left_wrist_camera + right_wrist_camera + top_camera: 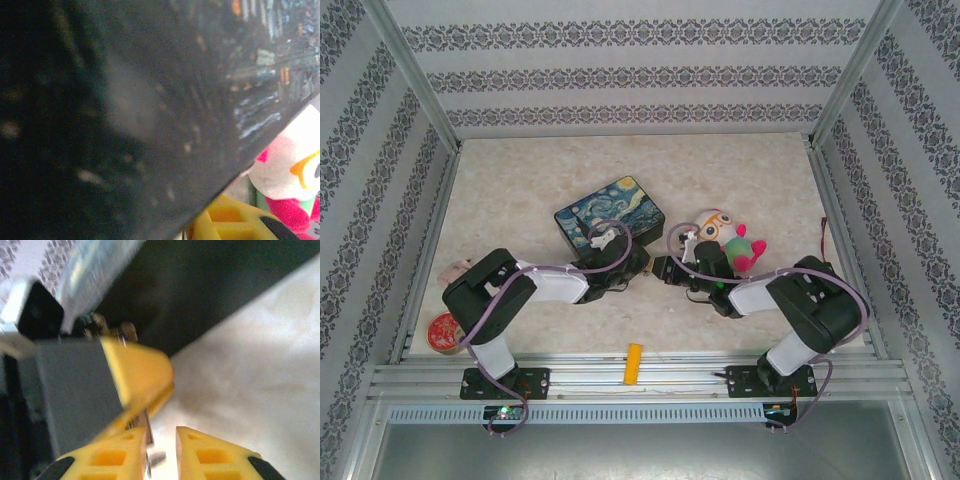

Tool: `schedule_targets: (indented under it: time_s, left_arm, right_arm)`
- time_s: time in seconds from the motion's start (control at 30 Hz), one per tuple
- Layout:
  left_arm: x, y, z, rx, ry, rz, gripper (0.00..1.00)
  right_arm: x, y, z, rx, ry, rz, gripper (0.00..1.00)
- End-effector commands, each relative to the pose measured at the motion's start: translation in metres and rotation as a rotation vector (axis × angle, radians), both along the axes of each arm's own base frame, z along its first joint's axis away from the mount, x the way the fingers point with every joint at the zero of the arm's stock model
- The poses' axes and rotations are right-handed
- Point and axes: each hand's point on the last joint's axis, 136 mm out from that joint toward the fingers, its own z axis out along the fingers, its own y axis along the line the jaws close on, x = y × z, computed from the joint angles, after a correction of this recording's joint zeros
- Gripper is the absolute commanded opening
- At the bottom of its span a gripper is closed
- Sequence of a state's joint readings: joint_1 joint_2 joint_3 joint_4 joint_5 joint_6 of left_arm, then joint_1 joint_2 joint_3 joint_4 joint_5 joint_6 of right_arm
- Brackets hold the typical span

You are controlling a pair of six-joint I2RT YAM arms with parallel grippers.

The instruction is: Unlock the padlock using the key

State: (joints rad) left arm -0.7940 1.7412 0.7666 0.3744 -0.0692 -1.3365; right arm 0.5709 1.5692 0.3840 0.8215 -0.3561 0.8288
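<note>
The key in the padlock rests against one finger of my open right gripper, so next I center my right gripper and close on the key's head (149, 467) before turning it.
My two grippers meet low over the table, just in front of the starry-night tin (610, 212): the left gripper (645, 266) from the left, the right gripper (668, 270) from the right. In the right wrist view, the left gripper's yellow fingers (137, 370) look shut on a small brass-and-silver thing, apparently the padlock (130, 424), blurred and mostly hidden. A thin dark metal blade, the key (148, 430), sticks out of it. The blade lies against the inner face of one finger of my right gripper (161, 455), whose fingers stand apart. One left finger (225, 220) shows in the left wrist view.
The tin's painted lid (150, 100) sits right against the left wrist camera. A white and pink plush toy (725, 238) lies beside the right arm. An orange-yellow block (634, 363) rests on the front rail. A red round object (445, 333) sits at the left front corner.
</note>
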Motion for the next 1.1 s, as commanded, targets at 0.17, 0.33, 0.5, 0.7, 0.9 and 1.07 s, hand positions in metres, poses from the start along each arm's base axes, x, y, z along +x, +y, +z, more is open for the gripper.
schedule_targets:
  time_s: [0.17, 0.33, 0.5, 0.7, 0.9, 1.07]
  left_arm:
    - [-0.022, 0.002, -0.013, -0.008, 0.09, -0.021, 0.16]
    - [-0.023, 0.005, -0.017, -0.011, 0.095, -0.01, 0.16]
    - [-0.023, 0.006, -0.021, -0.018, 0.099, -0.007, 0.16]
    - [-0.023, 0.005, -0.023, -0.022, 0.099, -0.011, 0.16]
    - [-0.024, 0.006, -0.023, -0.021, 0.096, -0.013, 0.17]
    - [-0.025, 0.006, -0.024, -0.023, 0.096, -0.016, 0.17]
  right_arm:
    - [0.003, -0.024, 0.027, -0.075, -0.106, -0.073, 0.3]
    - [-0.019, -0.037, 0.019, -0.148, -0.089, -0.071, 0.31]
    - [-0.04, -0.037, 0.015, -0.242, -0.08, -0.043, 0.33]
    - [-0.05, -0.022, 0.011, -0.206, -0.041, -0.006, 0.37]
    - [-0.048, 0.002, 0.011, -0.191, -0.029, 0.041, 0.35]
    - [-0.042, 0.016, 0.007, -0.148, -0.017, 0.056, 0.34]
